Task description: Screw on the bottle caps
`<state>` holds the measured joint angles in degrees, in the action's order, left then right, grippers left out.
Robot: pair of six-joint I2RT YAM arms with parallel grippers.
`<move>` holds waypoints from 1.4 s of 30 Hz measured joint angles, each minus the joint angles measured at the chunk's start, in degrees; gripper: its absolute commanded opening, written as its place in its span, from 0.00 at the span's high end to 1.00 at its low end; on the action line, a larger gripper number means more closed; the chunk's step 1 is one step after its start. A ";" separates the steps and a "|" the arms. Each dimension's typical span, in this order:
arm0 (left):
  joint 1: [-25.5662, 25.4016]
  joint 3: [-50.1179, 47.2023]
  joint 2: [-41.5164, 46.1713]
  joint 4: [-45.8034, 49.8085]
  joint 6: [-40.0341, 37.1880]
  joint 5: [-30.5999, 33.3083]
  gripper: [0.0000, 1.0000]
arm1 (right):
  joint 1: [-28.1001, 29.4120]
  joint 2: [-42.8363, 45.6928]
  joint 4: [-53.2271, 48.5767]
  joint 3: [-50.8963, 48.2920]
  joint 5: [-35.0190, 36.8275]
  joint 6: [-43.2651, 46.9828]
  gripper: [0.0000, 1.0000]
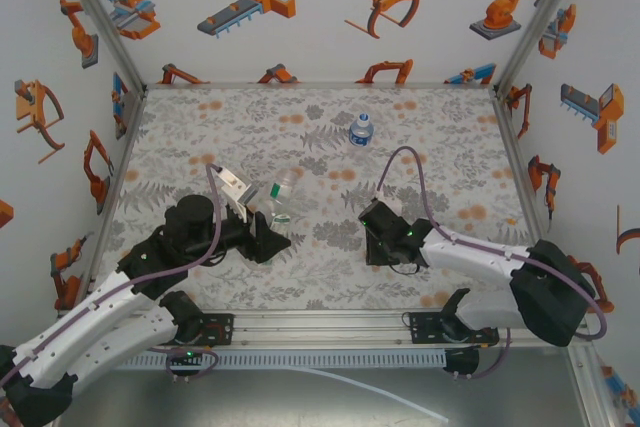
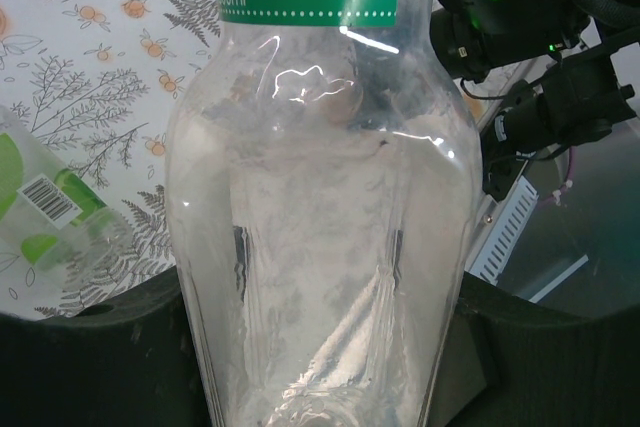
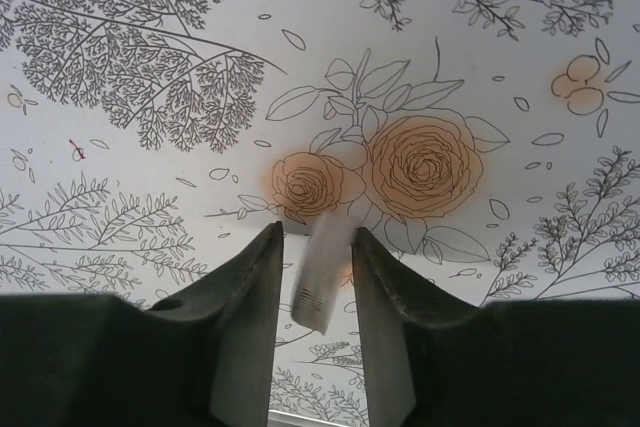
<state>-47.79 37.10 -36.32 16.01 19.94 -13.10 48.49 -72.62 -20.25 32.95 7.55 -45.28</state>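
The white cap is tilted edge-on in my right gripper's fingers, so next I open them, lay the cap flat and grip it around its rim [image 3: 315, 299] before it meets the bottle.
My left gripper [image 1: 268, 239] is shut on the lower body of the clear green-labelled bottle [image 2: 320, 197], which rises between the dark fingers [image 2: 90, 347]; in the top view this bottle [image 1: 283, 194] points away from the arm. The longer white-labelled bottle [image 1: 234, 187] lies just left of it, its barcode end [image 2: 45, 207] close by. The squat blue-labelled bottle [image 1: 361, 129] stands upright far back. My right gripper [image 3: 315, 247] points down at the table, fingers narrowly apart. A blurred white ribbed cap [image 3: 322, 272] sits edge-on between them, against the right finger, with a gap on the left.
The right arm [image 2: 500, 7] is to the right of the held bottle. The flower-printed tabletop [image 1: 440, 137] is walled at the back and on both sides. An aluminium rail [image 1: 320, 322] runs along the near edge by the arm bases.
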 measured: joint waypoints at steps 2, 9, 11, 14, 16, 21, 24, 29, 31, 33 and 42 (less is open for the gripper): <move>0.00 0.00 -0.15 -0.15 0.00 0.00 1.00 | -0.07 -0.24 0.66 0.00 -0.96 -0.20 0.78; 0.00 0.00 -1.38 -0.17 0.00 -0.22 1.00 | -0.85 -0.20 5.22 -0.37 -7.85 -0.46 0.79; 0.00 0.00 -1.68 -0.20 0.02 -0.33 1.00 | -1.62 0.22 9.11 -1.53 -11.23 -1.14 0.80; 0.00 0.00 -2.21 -0.61 0.24 -0.50 1.00 | -3.74 0.26 16.17 -4.52 -17.11 -2.82 0.79; 0.00 0.02 -2.62 -1.01 0.37 -0.79 1.00 | -5.62 -0.02 19.80 -6.56 -20.52 -3.93 0.78; 0.00 0.42 -3.78 -1.03 0.42 -1.49 1.00 | -10.67 -0.79 24.70 -10.51 -27.39 -6.01 0.73; -0.02 0.52 -3.78 -1.03 0.42 -1.53 1.00 | -12.46 0.79 23.98 -11.47 -28.57 -6.16 0.72; -0.02 0.63 -3.37 -0.98 0.44 -1.49 1.00 | -13.49 4.87 17.18 -11.34 -27.39 -4.15 0.62; -0.02 0.63 -3.04 -0.98 0.46 -1.49 1.00 | -13.49 5.40 13.86 -10.08 -26.36 -2.86 0.59; -0.02 0.63 -2.82 -0.98 0.48 -1.49 1.00 | -13.49 5.38 10.82 -8.63 -25.24 -1.70 0.57; -0.02 0.63 -2.78 -0.98 0.87 -1.49 1.00 | -11.34 5.14 -2.23 -1.53 -17.55 1.22 0.39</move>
<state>-47.81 37.74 -39.09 15.03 20.82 -14.59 37.15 -67.48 -22.48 31.42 -10.00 -44.05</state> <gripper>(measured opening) 0.555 0.604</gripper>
